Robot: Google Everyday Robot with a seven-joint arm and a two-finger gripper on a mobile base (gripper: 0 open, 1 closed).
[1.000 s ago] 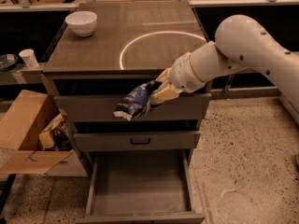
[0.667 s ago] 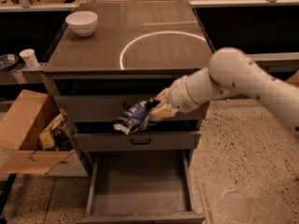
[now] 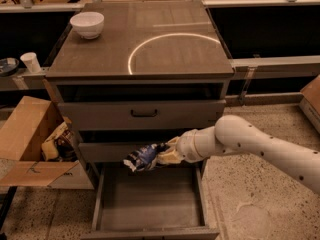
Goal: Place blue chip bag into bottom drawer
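Note:
My gripper needs to let go of the blue chip bag near the middle of the open bottom drawer's grey bottom (image 3: 154,194).
The blue chip bag (image 3: 143,157) is a crumpled dark-blue foil bag with white markings. My gripper (image 3: 167,155) is shut on its right end and holds it in the air in front of the middle drawer front, above the back part of the open bottom drawer (image 3: 150,199). The bottom drawer is pulled out, with a flat bare grey floor and low side walls. My white arm (image 3: 250,144) reaches in from the right.
The cabinet top (image 3: 145,39) carries a white bowl (image 3: 88,24) at its back left. The top drawer front (image 3: 144,114) with a black handle is shut. An open cardboard box (image 3: 35,139) sits left of the cabinet. A white cup (image 3: 31,61) stands on a ledge at left.
My gripper has moved down with the bag, from the level of the top drawer front to the level of the middle drawer, just above the open bottom drawer.

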